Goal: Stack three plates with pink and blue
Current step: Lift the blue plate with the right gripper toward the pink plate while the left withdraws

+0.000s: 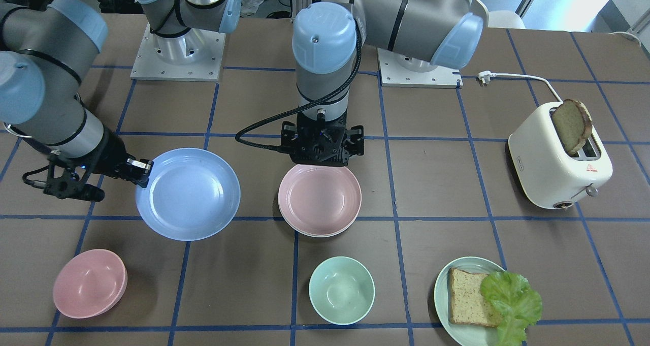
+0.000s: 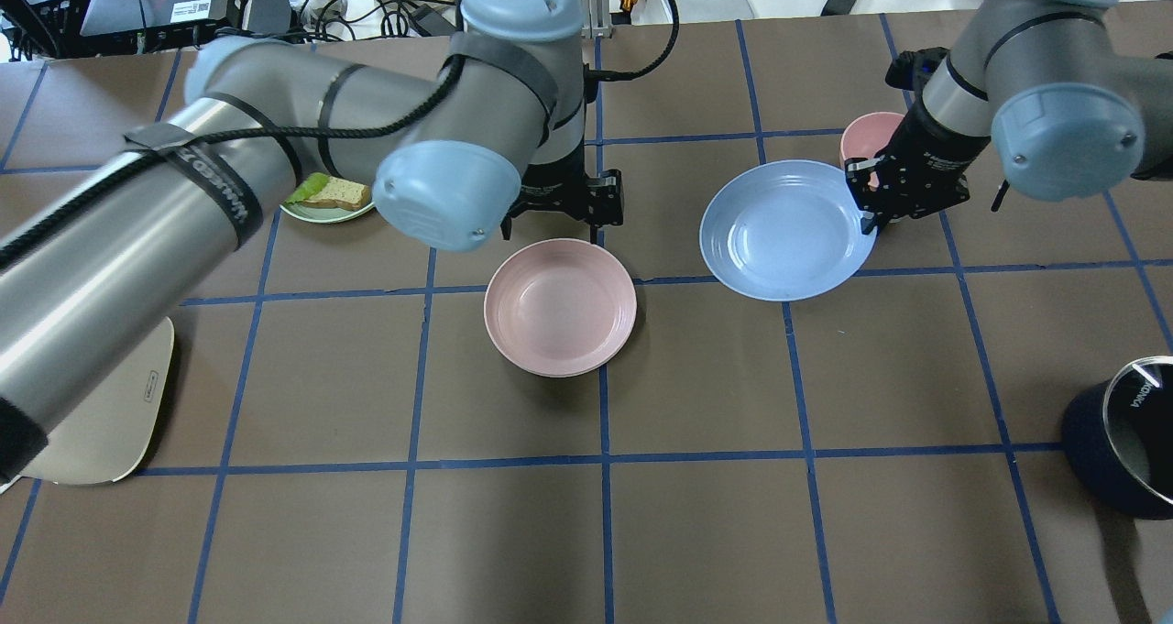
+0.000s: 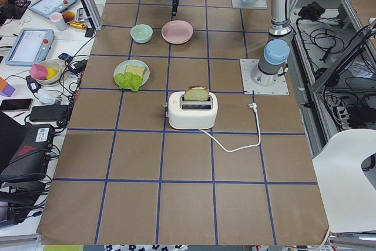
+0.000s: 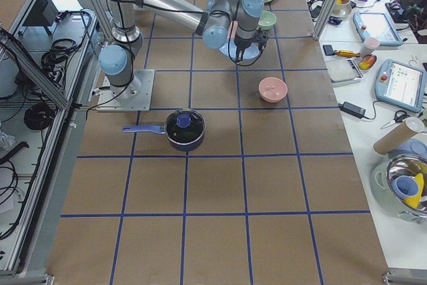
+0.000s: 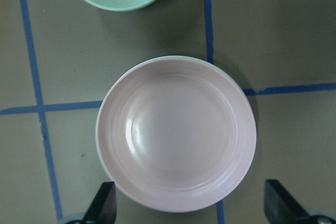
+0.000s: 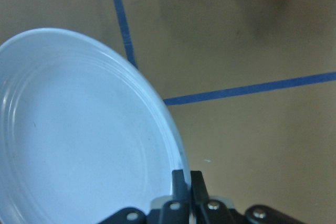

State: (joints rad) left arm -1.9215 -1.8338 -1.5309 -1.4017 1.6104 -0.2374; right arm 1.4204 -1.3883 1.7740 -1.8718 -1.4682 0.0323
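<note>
Next, I release the light blue plate with my right gripper slightly off-centre atop the pink plate [image 1: 323, 198], behind the mint bowl.
The pink plate [image 1: 320, 196] lies at the table's middle. My left gripper [image 1: 321, 155] hangs straight above its robot-side edge, open and empty; in the left wrist view its fingertips [image 5: 105, 205] stand wide apart over the pink plate [image 5: 176, 132]. My right gripper [image 1: 140, 172] is shut on the rim of the light blue plate [image 1: 188, 193] and holds it tilted well above the table. The right wrist view shows the fingers [image 6: 181, 182] pinching that rim [image 6: 157, 114].
A pink bowl [image 1: 89, 284] sits near the right gripper. A mint bowl [image 1: 341, 290] stands in front of the pink plate. A mint plate [image 1: 447, 305] carries bread and lettuce. A toaster [image 1: 558, 168] with its cord and a dark pot [image 2: 1123, 445] stand toward the table's ends.
</note>
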